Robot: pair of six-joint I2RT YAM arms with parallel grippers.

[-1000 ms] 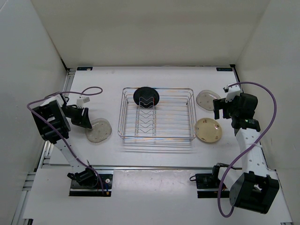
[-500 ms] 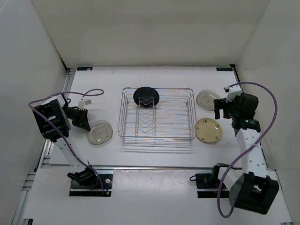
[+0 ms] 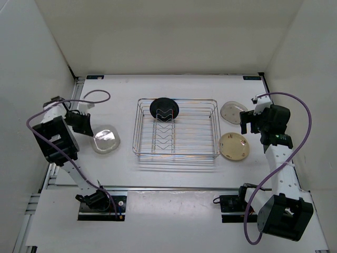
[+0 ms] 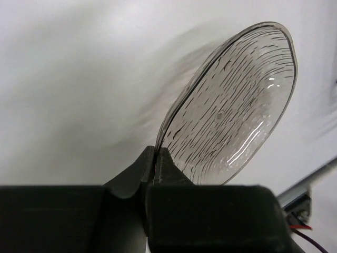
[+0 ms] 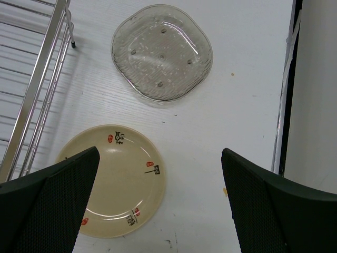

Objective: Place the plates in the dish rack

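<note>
The clear ribbed plate, now tilted above the table, will be set free by my left gripper in the rack slot [image 3: 166, 123] that sits just in front of the black plate.
My left gripper [image 3: 89, 130] is shut on the rim of a clear ribbed plate [image 3: 106, 140] and holds it tilted above the table, left of the chrome wire dish rack [image 3: 176, 153]. In the left wrist view the jaws pinch the clear plate [image 4: 231, 110] at its lower edge. A glossy black plate [image 3: 164, 108] stands upright at the rack's far end. Right of the rack lie a second clear plate [image 5: 161, 51] and a cream plate [image 5: 117, 179] with small marks. My right gripper [image 5: 160, 184] hangs open above the cream plate's right edge, holding nothing.
White walls close in the table on the left, back and right. A metal rail [image 3: 76, 95] runs along the left table edge. Purple cables loop from both wrists.
The left gripper has shut on the clear plate's rim and lifted it from flat to tilted, drawing it slightly left. The right arm has not moved.
</note>
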